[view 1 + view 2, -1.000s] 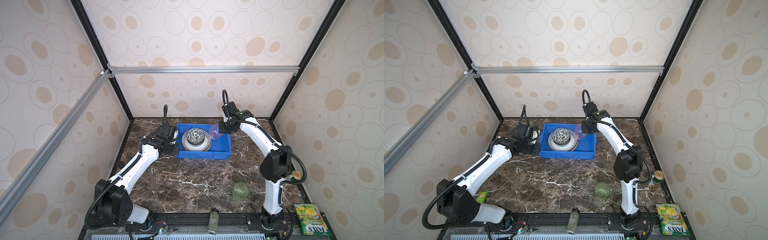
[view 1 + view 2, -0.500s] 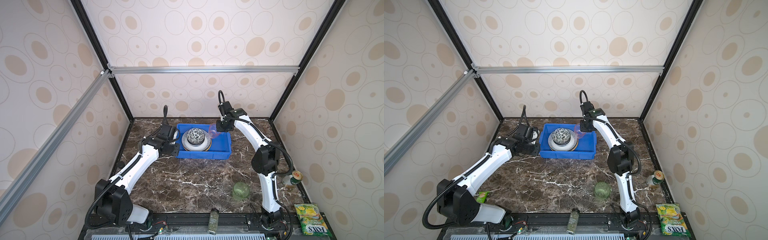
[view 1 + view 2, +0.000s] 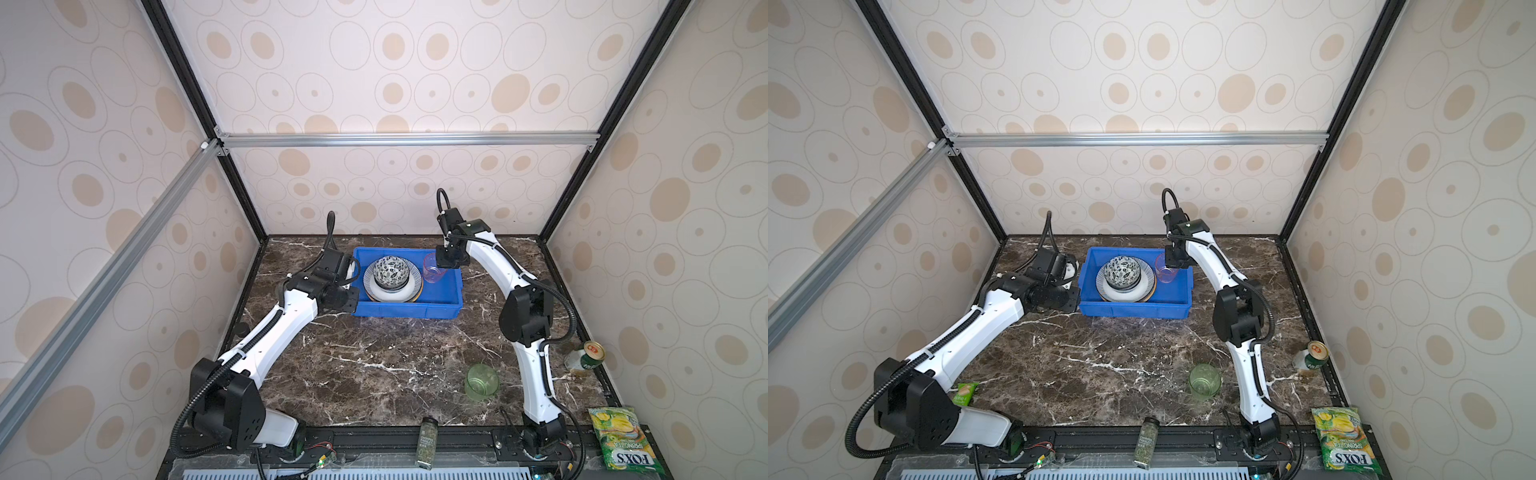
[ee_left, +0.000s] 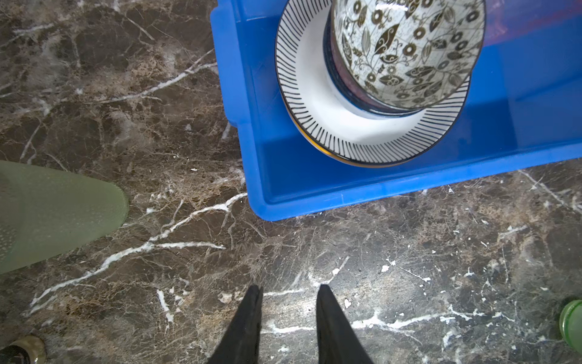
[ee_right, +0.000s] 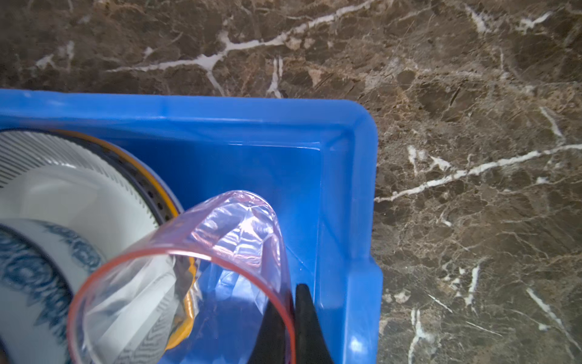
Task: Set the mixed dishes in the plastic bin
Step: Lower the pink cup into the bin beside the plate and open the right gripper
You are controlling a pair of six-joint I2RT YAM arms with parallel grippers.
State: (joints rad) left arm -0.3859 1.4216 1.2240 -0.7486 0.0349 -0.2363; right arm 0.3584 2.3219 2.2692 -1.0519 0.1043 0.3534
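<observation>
The robot's right gripper should release the translucent pink cup on the blue plastic bin's bare bottom beside the stacked plates (image 3: 436,280) (image 5: 260,221).
The blue plastic bin (image 3: 405,311) stands at the back middle of the table. In it a black-white leaf bowl (image 3: 390,269) sits nested in a blue-white bowl on a striped-rim plate (image 4: 318,104), with a yellow-rimmed plate (image 5: 151,179) under that. My right gripper (image 5: 291,296) is shut on the rim of a translucent pink cup (image 3: 432,275), tilted over the bin's free right end beside the plates. My left gripper (image 4: 289,288) is open and empty above the marble, just off the bin's front left corner. A green cup (image 3: 481,381) stands at the front right.
A slim spice jar (image 3: 428,442) lies at the front edge. A yellow-green snack packet (image 3: 621,442) sits front right, a can (image 3: 584,355) by the right wall, and a small green packet (image 3: 963,392) near the left arm's base. Walls enclose three sides.
My right arm's elbow has swung leftwards, and the pink cup has sunk a little lower over the bin's right end. The left arm has not moved.
</observation>
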